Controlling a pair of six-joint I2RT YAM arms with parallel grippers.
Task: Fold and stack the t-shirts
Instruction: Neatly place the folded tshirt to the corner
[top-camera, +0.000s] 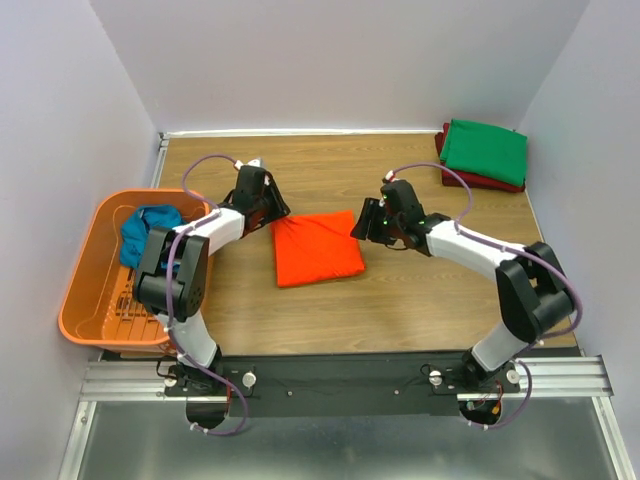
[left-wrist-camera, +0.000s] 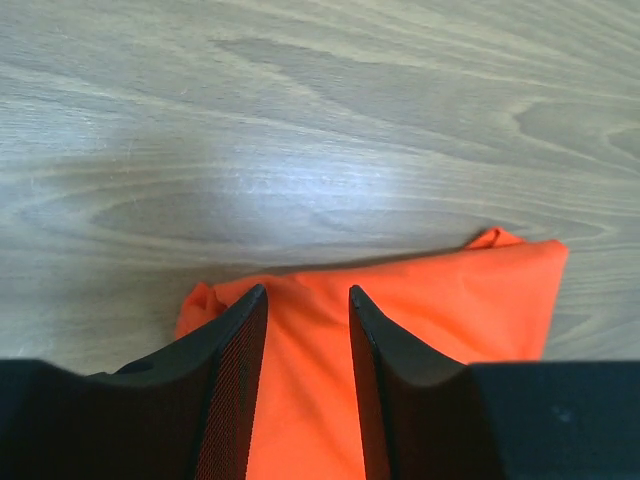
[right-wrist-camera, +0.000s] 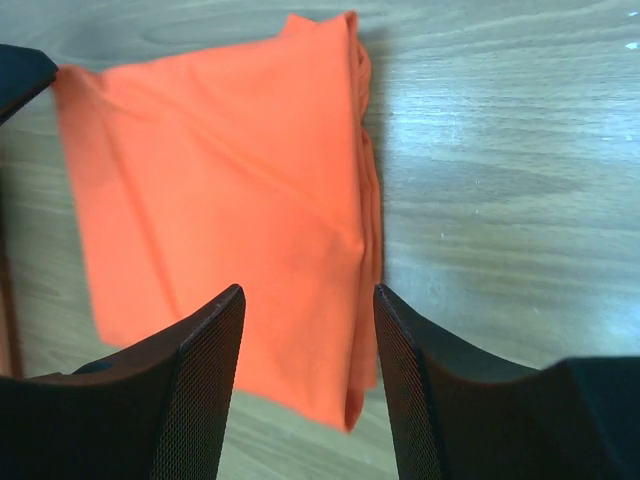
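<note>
Next, I move my left gripper to the middle of the near edge (top-camera: 314, 280) of the orange t-shirt and close it there.
A bright orange t-shirt (top-camera: 315, 248) lies folded into a rough square in the middle of the table. My left gripper (top-camera: 276, 214) is at its far left corner. In the left wrist view the left gripper (left-wrist-camera: 308, 295) is open, and the orange cloth (left-wrist-camera: 450, 300) lies flat under the gap. My right gripper (top-camera: 359, 224) is at the shirt's right edge. There the right gripper (right-wrist-camera: 310, 292) is open above the layered edge of the orange t-shirt (right-wrist-camera: 220, 190). A folded green t-shirt (top-camera: 485, 150) rests on a dark red one (top-camera: 482, 181) at the far right. A teal-blue t-shirt (top-camera: 150, 230) lies crumpled in the basket.
An orange plastic basket (top-camera: 85, 262) sits at the table's left edge, beside the left arm. Pale walls close in the table on the left, back and right. Bare wood (top-camera: 400, 300) shows in front of the orange shirt.
</note>
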